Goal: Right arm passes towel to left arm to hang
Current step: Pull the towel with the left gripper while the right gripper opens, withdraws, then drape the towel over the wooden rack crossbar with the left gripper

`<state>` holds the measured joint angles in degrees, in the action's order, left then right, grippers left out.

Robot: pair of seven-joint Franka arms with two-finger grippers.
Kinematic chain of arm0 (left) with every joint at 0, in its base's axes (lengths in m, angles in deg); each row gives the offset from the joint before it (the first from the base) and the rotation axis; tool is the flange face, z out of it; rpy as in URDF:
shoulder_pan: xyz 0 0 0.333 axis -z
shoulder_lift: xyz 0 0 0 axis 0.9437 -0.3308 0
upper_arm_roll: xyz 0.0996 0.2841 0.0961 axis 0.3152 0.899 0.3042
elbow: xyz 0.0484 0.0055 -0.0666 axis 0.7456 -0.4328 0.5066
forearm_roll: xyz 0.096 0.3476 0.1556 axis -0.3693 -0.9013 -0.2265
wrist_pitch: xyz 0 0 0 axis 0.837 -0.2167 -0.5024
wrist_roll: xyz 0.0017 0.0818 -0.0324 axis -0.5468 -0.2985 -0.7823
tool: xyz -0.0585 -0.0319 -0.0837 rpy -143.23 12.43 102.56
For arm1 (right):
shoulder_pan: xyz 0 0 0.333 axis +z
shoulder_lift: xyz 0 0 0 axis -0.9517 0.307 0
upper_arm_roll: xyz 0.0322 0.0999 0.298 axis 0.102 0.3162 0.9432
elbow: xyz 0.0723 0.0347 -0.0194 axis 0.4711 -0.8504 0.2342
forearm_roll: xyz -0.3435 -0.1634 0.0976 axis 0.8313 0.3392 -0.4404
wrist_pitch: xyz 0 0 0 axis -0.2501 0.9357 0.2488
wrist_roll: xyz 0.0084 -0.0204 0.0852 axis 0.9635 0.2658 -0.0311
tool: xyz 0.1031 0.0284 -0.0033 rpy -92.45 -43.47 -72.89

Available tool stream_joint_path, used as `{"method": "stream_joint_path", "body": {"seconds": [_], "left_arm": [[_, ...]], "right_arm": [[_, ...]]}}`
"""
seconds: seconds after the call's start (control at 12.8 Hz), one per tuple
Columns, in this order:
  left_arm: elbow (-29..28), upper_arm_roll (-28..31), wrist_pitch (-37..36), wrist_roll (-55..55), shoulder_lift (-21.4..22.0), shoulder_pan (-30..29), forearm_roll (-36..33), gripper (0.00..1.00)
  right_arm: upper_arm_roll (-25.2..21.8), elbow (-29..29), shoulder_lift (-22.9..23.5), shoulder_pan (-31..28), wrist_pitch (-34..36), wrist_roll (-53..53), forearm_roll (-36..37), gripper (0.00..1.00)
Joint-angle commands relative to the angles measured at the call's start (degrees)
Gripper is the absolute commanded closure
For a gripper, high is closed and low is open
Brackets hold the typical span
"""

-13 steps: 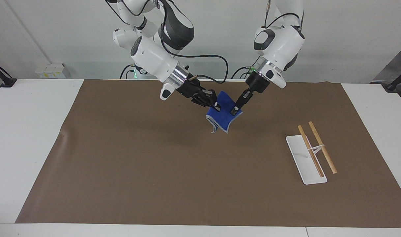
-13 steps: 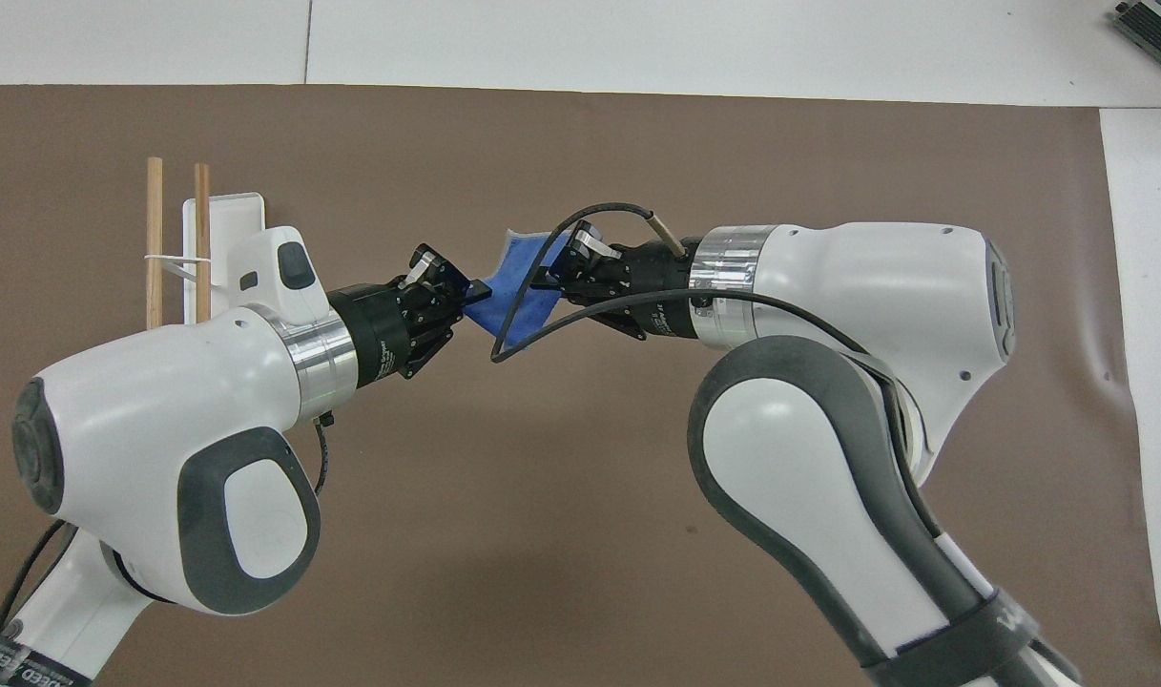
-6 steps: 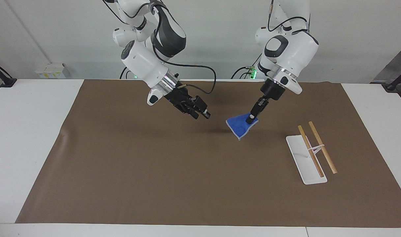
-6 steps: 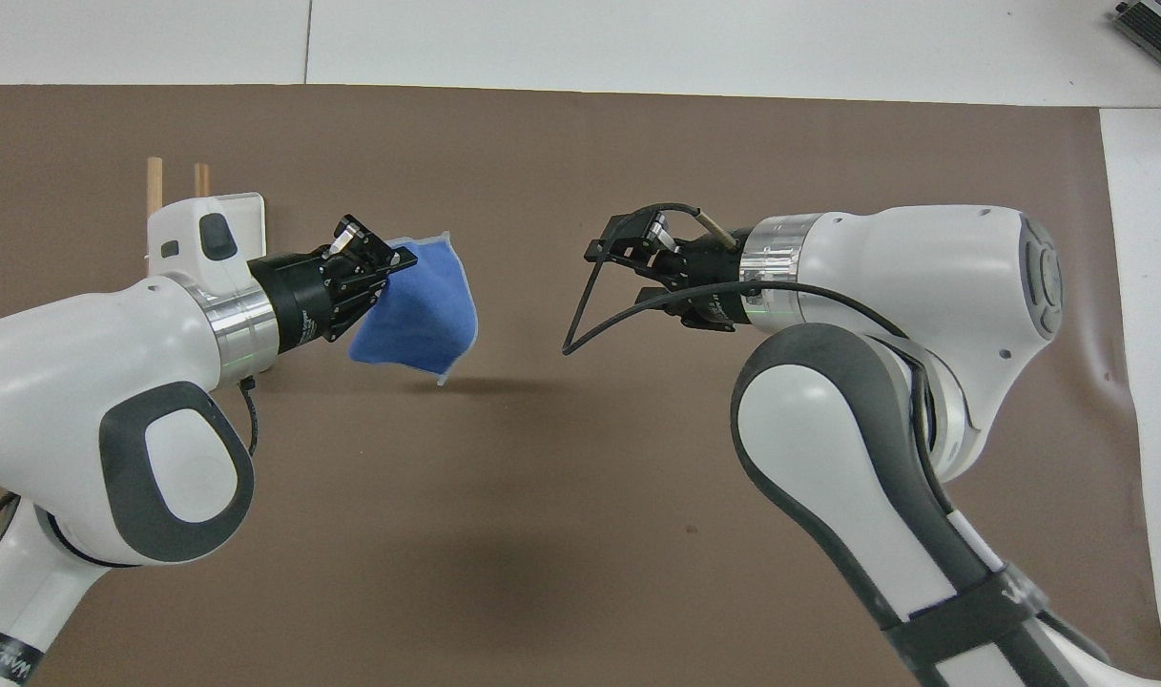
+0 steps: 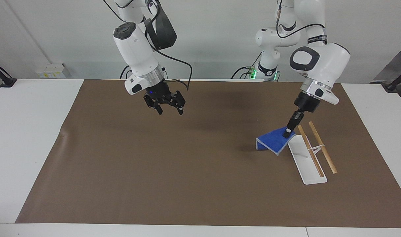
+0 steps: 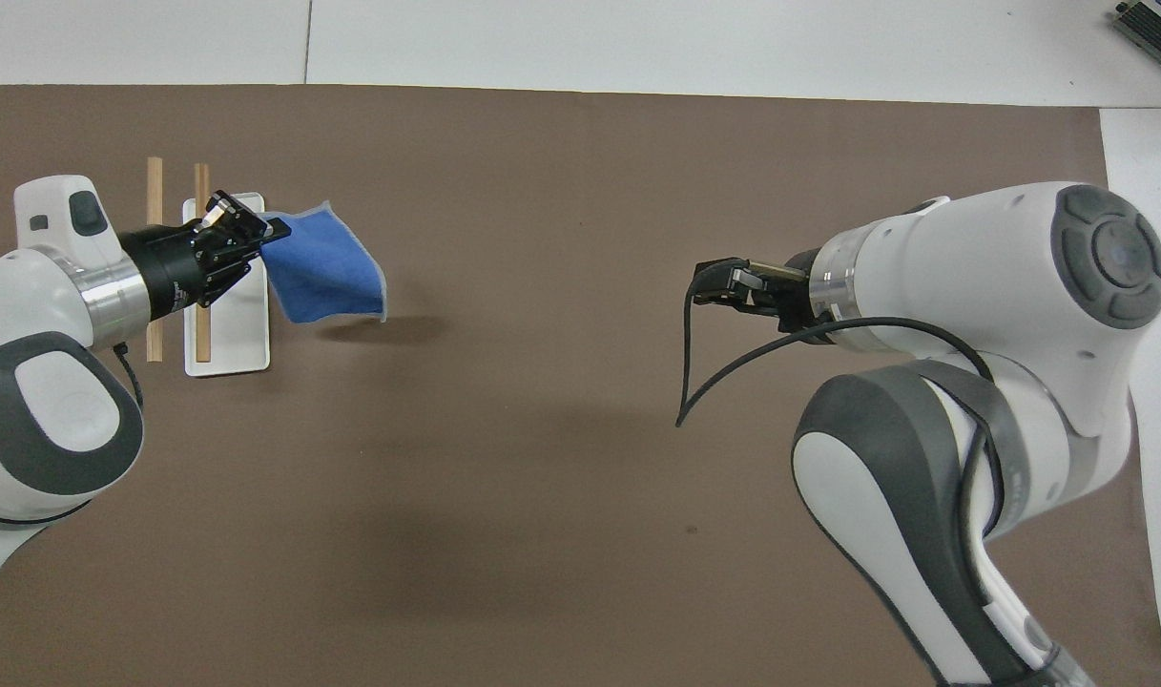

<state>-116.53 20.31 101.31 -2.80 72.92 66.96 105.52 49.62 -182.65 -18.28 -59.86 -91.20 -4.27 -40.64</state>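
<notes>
My left gripper should release the blue towel so it hangs across the middle of the rack's two raised wooden rods (image 6: pixel 199 262).
The blue towel (image 5: pixel 272 141) (image 6: pixel 327 267) hangs in the air from one corner, pinched in my left gripper (image 5: pixel 287 133) (image 6: pixel 277 229), which is shut on it. It droops over the brown mat just beside the rack's end nearer the robots. The rack has a white base (image 5: pixel 307 171) (image 6: pixel 232 334) and two raised wooden rods (image 5: pixel 323 148) (image 6: pixel 155 181). My right gripper (image 5: pixel 170 110) (image 6: pixel 706 286) hovers open and empty over the mat toward the right arm's end, well apart from the towel.
A brown mat (image 5: pixel 154 171) (image 6: pixel 542 477) covers most of the white table (image 5: pixel 29 131). A loose black cable (image 6: pixel 685 382) hangs from the right wrist. In the overhead view the left wrist covers part of the rods.
The right gripper opened, let go of the towel and drew back toward its own end. The left arm swung the towel away from the table's middle to the rack.
</notes>
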Motion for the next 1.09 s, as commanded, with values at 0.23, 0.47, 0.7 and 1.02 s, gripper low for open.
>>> {"method": "stream_joint_path", "body": {"seconds": [0.23,0.47,0.7,1.02], "left_arm": [[5.66,-0.66,1.05,10.93,-4.58,-12.17,0.91,1.0],[9.19,-0.66,1.05,10.58,-6.43,-15.95,0.91,1.0],[7.88,-0.57,1.14,10.14,-6.43,-18.06,0.91,1.0],[1.48,-0.48,1.14,10.23,-4.51,-19.13,0.83,1.0]], "right_arm": [[0.54,-1.67,-4.19,-6.79,5.57,-7.32,10.31,0.0],[0.46,-1.15,-4.46,-10.14,6.01,-7.95,9.35,0.0],[0.46,-1.06,-4.46,-11.81,6.27,-10.22,9.35,0.0],[0.46,-0.28,-5.78,-12.08,11.54,-12.26,9.43,0.0]]}}
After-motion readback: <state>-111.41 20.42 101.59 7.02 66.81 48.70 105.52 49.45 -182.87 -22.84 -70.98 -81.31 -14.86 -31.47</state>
